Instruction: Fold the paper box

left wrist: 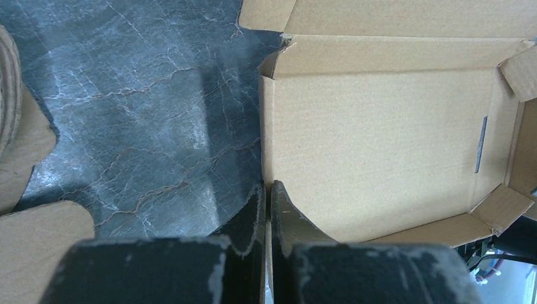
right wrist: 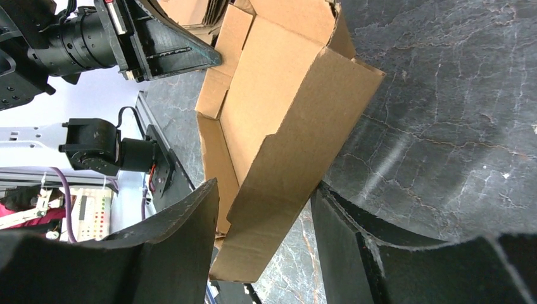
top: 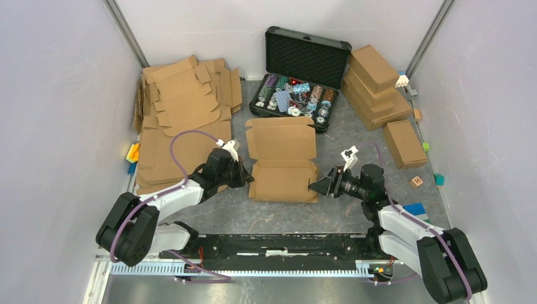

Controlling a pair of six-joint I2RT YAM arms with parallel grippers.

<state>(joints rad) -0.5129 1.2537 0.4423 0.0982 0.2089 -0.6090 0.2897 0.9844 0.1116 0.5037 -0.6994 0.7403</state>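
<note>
The box's side flap stands unfolded among the tilted fingers of my right gripper, so next my right gripper folds it inward and pinches the box's doubled side [top: 315, 175] from above.
The paper box [top: 282, 164] lies mid-table as a shallow brown tray with its lid flap spread flat toward the back. My left gripper [top: 248, 179] sits at its left side. In the left wrist view that gripper [left wrist: 267, 190] is shut on the thin upright left wall of the box [left wrist: 373, 133], one finger inside and one outside. My right gripper [top: 315, 187] is at the box's right side. Seen from the right wrist, it [right wrist: 265, 187] stands open astride the raised right side flap [right wrist: 278, 190], which leans near the outer finger [right wrist: 342, 240].
A pile of flat cardboard blanks [top: 180, 107] covers the back left. An open black case of chips [top: 297, 95] stands behind the box. Finished brown boxes [top: 377, 85] are stacked back right, one more [top: 404, 144] nearer. Small coloured blocks [top: 416, 182] lie at the right.
</note>
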